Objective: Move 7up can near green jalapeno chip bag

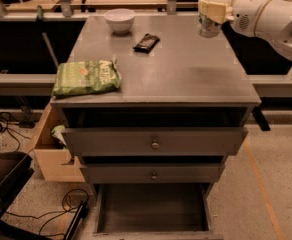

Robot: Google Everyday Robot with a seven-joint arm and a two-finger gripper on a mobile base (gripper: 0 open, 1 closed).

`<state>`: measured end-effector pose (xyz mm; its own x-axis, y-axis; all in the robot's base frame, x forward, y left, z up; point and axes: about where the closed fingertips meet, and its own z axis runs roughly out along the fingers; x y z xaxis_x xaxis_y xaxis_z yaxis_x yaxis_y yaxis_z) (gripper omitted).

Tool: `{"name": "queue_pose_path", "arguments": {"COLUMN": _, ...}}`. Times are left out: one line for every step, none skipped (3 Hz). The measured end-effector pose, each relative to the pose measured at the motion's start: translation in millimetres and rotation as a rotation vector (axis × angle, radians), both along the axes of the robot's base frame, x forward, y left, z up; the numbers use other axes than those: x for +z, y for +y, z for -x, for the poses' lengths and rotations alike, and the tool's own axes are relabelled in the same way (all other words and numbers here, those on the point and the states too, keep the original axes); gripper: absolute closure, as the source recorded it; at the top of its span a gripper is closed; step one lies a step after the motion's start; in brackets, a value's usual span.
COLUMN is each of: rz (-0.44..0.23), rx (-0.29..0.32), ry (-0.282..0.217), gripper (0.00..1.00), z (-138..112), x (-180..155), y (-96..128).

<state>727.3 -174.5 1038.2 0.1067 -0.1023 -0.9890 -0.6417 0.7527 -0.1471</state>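
Next, I release the 7up can from my gripper by the cabinet top's front edge (138, 92), next to the green jalapeno chip bag.
The 7up can (210, 28), silvery with a pull-tab top, is held upright in the air above the far right corner of the grey cabinet top (186, 69). My gripper (212, 8) is shut on the can, its cream fingers clasping the upper half; the white arm comes in from the right. The green jalapeno chip bag (87, 77) lies flat at the front left corner of the cabinet top, far from the can.
A white bowl (119, 19) stands at the back left of the top. A small dark wrapper (146, 42) lies right of the bowl. The drawers (155, 143) under the top are pulled out; a wooden box (50, 156) sits at the left.
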Motion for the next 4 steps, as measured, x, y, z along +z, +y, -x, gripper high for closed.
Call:
{"name": "queue_pose_path", "arguments": {"rz": -0.015, "rx": 0.121, "ry": 0.063, "gripper": 1.00, "z": 48.3, "x": -30.0, "y": 45.9}}
{"name": "queue_pose_path", "arguments": {"rz": -0.021, "rx": 0.268, "ry": 0.140, "gripper": 1.00, "z": 82.4, "x": -55.0, "y": 90.4}}
{"name": "queue_pose_path", "arguments": {"rz": -0.018, "rx": 0.425, "ry": 0.186, "gripper": 1.00, "z": 110.7, "x": -68.5, "y": 130.3}}
{"name": "queue_pose_path", "arguments": {"rz": 0.013, "rx": 0.534, "ry": 0.177, "gripper": 1.00, "z": 125.7, "x": -79.4, "y": 157.9}}
